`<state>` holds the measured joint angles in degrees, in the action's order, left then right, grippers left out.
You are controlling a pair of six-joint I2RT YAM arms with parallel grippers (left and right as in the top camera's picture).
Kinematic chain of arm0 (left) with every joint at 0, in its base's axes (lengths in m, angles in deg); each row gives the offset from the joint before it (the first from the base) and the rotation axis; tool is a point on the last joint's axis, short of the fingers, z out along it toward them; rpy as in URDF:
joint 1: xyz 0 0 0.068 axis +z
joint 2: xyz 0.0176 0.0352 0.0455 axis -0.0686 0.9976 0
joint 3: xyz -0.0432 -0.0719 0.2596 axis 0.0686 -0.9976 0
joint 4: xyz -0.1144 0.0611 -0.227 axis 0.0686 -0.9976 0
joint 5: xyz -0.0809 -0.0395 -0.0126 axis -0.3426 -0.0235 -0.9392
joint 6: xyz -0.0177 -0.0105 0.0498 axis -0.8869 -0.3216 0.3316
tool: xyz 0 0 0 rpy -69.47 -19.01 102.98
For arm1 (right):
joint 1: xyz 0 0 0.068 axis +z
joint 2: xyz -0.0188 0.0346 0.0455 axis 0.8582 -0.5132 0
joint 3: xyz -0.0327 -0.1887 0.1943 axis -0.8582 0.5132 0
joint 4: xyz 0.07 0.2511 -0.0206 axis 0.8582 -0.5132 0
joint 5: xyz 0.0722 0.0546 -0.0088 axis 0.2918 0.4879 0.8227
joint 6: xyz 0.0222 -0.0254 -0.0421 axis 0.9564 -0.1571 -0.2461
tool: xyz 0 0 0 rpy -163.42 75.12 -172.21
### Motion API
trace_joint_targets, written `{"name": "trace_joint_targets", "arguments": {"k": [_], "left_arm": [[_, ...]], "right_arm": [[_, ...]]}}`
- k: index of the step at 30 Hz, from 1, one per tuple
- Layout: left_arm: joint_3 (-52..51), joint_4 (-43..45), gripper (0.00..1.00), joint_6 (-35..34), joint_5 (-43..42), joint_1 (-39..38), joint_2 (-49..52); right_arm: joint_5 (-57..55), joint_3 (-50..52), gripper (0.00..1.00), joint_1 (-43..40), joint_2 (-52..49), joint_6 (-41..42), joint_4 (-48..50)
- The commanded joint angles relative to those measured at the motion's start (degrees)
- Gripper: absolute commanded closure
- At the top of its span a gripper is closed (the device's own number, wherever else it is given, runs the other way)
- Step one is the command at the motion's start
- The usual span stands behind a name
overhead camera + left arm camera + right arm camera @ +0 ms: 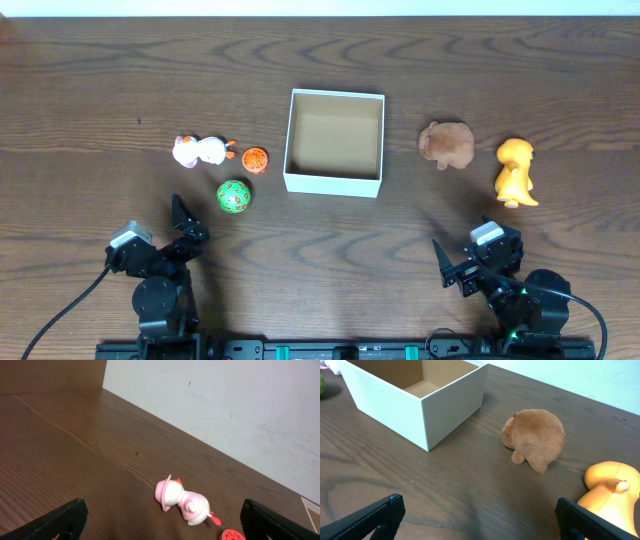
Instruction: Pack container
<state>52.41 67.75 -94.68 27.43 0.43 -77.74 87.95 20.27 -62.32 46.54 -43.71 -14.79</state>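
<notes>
I will next move my right gripper to the brown plush animal beside the yellow dinosaur toy and close it around the middle of its body [448, 145] [536, 437].
The container [334, 182], a square shallow white box with a brown inside, stands at the table's middle and holds nothing; it also shows in the right wrist view [395, 400]. Left of it lie a pink and white duck toy [199, 151] [182, 502], a small orange-red disc [255, 158] [232, 535] and a green ball [234, 196]. Right of it lie a brown plush animal [447, 144] [536, 437] and a yellow dinosaur toy [516, 172] [610, 492]. My left gripper [185, 225] [162, 525] is open and empty near the front left. My right gripper [455, 265] [480, 522] is open and empty near the front right.
The dark wooden table [330, 260] reaches a pale wall at the far side [240, 405]. Both arm bases stand at the front edge, with cables trailing off beside them.
</notes>
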Motion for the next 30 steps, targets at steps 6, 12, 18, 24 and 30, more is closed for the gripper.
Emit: {"name": "trace_joint_targets", "arguments": {"k": [6, 12, 18, 24, 30], "left_arm": [[-1.79, -0.81, 0.02, 0.79, 0.04, 0.17, 0.28], [-1.79, -0.81, 0.02, 0.76, 0.04, 0.17, 0.28], [-1.79, -0.81, 0.02, 0.76, 0.04, 0.17, 0.28], [-1.79, -0.90, 0.02, 0.76, -1.73, 0.17, 0.35], [-1.79, -1.44, 0.02, 0.74, -8.48, 0.17, 0.35]], "right_arm": [[0.22, 0.17, 0.01, 0.59, 0.50, -0.66, -0.04], [0.22, 0.17, 0.01, 0.59, 0.50, -0.66, -0.04], [0.20, 0.17, 0.01, 0.59, 0.50, -0.68, -0.04], [2.89, 0.17, 0.01, 0.61, 0.50, 0.66, 4.22], [13.60, 0.17, 0.01, 0.61, 0.50, 3.93, 10.69]]}}
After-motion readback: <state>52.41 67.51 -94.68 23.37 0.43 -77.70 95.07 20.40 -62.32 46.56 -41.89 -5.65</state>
